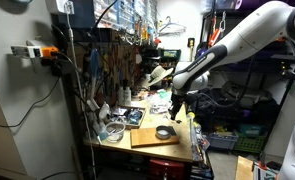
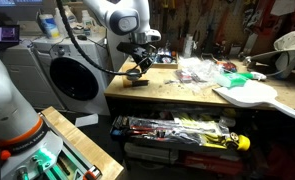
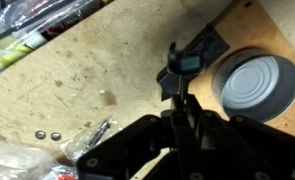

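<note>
My gripper will release the thin dark tool on the bare workbench (image 1: 179, 122) (image 3: 134, 102) next to the black part, away from the tin.
My gripper (image 3: 179, 105) is shut on a thin dark tool (image 3: 177, 75) that sticks out from between the fingers. The tool's tip is over a plain black block (image 3: 190, 63) at the edge of a wooden board (image 3: 272, 30). A round grey tin (image 3: 255, 85) lies on the board just beside it. In both exterior views the gripper (image 1: 177, 101) (image 2: 137, 63) hangs low over the workbench, above the round tin (image 1: 164, 131) (image 2: 135, 81).
The workbench top (image 3: 77, 80) holds small screws (image 3: 47, 134), clear plastic bags (image 2: 202, 70) and a white dustpan (image 2: 249, 95). A pegboard wall of tools (image 1: 117, 55) stands behind. A washing machine (image 2: 72, 80) is beside the bench.
</note>
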Tool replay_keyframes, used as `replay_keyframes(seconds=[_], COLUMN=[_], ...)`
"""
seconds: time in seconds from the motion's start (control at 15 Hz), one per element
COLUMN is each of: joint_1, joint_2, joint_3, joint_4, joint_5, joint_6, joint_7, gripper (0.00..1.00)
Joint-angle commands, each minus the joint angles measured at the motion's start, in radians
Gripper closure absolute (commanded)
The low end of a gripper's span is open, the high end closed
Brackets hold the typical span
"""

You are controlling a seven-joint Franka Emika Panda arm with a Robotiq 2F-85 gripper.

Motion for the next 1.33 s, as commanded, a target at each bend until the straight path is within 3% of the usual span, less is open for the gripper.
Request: replay_keyframes(seconds=[0.0,0.53,1.27], joint_1=[-0.030,-0.049,-0.039], joint_2=[0.016,0.132,0.300], joint_3=[-0.032,-0.035,-0.024], joint_4=[0.010,0.116,0.244], joint_5=[0.063,0.071,-0.034], joint_6=[-0.014,-0.010,0.010], joint_7=[-0.006,0.034,0.140], gripper=[0.98,0.98,0.98])
